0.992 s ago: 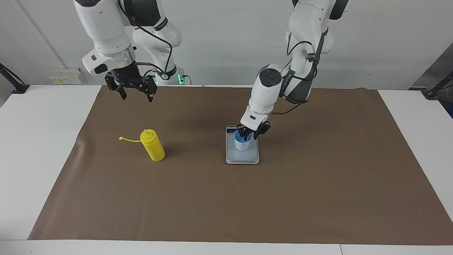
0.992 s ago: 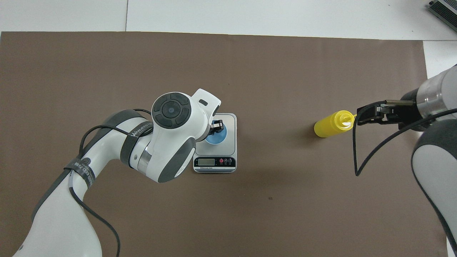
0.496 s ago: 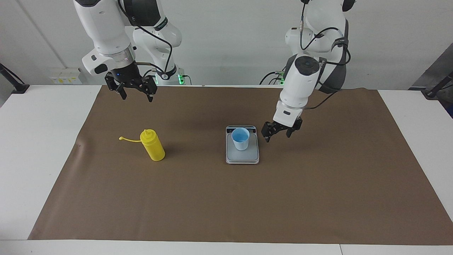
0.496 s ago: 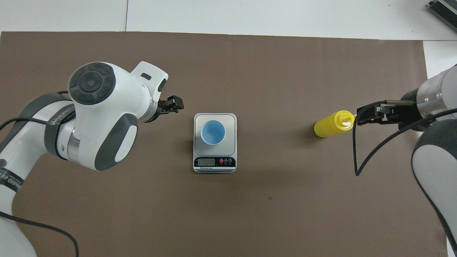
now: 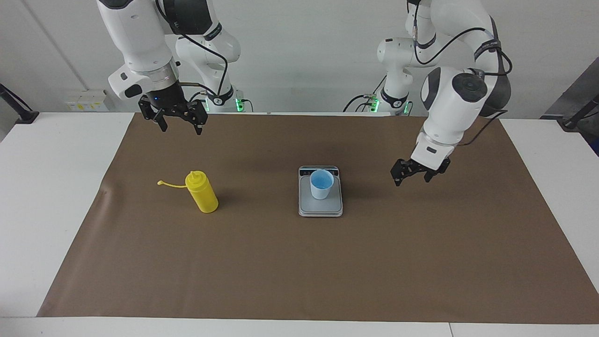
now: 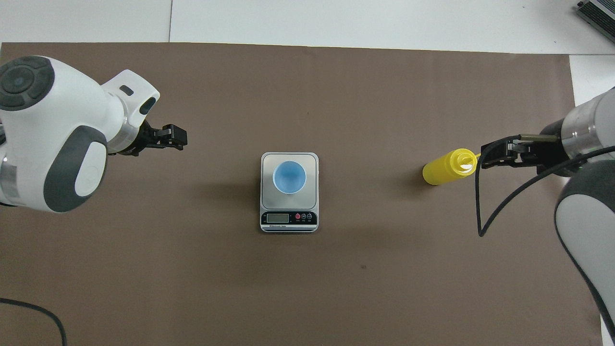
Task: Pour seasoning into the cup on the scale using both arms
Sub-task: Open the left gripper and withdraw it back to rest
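The yellow seasoning bottle will be taken by my right gripper, which will close its fingers on the body (image 6: 443,169) of the bottle, just below the cap of the bottle.
The pale blue cup (image 5: 321,183) stands upright on the silver-grey scale (image 5: 321,209) in the middle of the brown mat. It also shows in the overhead view (image 6: 289,177), on the scale (image 6: 312,164), whose display edge is toward the robots. The yellow seasoning bottle (image 5: 202,192) stands toward the right arm's end, its cap strap (image 5: 171,184) hanging out sideways; it also shows from above (image 6: 446,167). My left gripper (image 5: 412,179) is open and empty, low over the mat beside the scale. My right gripper (image 5: 179,127) is open and empty, raised over the mat, apart from the bottle.
The brown mat (image 5: 299,262) covers most of the white table (image 5: 51,187). A grey device (image 6: 598,12) lies at the table corner farthest from the robots, at the right arm's end.
My left gripper has let go of the cup and swung away from the scale toward the left arm's end. The cup stays on the scale. The right arm has not moved.
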`<control>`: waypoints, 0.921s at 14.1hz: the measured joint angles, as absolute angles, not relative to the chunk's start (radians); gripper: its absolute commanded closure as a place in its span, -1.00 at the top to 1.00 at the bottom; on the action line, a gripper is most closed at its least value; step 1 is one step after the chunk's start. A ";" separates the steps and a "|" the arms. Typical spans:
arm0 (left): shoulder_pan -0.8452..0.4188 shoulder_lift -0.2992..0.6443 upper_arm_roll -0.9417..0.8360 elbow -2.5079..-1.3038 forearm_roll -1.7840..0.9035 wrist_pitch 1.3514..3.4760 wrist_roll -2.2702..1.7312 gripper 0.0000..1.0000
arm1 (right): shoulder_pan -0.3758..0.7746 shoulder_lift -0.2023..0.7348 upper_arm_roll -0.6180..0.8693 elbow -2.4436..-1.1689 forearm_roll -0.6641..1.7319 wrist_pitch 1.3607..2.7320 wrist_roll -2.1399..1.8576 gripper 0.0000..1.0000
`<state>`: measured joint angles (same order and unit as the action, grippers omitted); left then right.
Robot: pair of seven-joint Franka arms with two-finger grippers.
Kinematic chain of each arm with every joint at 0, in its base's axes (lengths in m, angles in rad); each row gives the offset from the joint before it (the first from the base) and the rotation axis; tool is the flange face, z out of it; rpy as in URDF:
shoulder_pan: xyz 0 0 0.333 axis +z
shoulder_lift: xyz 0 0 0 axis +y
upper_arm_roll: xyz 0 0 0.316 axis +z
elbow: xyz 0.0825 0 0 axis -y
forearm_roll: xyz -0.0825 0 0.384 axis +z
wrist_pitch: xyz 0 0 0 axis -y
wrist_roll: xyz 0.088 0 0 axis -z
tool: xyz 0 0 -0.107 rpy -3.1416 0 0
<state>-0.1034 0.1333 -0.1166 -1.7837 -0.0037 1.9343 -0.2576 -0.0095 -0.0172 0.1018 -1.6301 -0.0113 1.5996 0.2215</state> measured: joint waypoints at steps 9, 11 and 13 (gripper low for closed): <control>0.049 -0.019 -0.117 -1.766 -0.004 1.792 0.102 1.00 | -0.177 0.000 0.093 -1.639 0.117 1.634 0.531 1.00; 0.048 -0.033 -0.127 -1.719 -0.004 1.728 0.103 1.00 | -0.235 0.027 0.092 -1.644 0.178 1.641 0.569 1.00; 0.048 -0.032 -0.131 -1.650 -0.005 1.658 0.099 1.00 | -0.297 0.067 0.090 -1.648 0.244 1.648 0.624 1.00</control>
